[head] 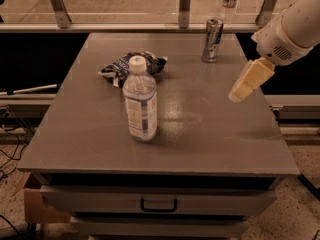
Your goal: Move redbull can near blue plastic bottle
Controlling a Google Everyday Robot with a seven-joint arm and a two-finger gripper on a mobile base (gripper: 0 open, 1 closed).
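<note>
Next, my gripper needs to go to the upper part of the redbull can (213,32), just below its top, and close there.
The redbull can (212,40) stands upright near the far right of the grey table (200,134). The blue plastic bottle (139,100), clear with a white cap and a white and blue label, stands upright near the table's middle, well to the left and in front of the can. My gripper (245,84) hangs over the table's right side, in front of and to the right of the can, apart from it. The white arm (292,29) reaches in from the upper right.
A dark blue foil snack bag (131,65) lies crumpled just behind the bottle. A smaller clear bottle with a red label (229,0) stands beyond the rail behind the table. A drawer handle (158,204) is below the table's front edge.
</note>
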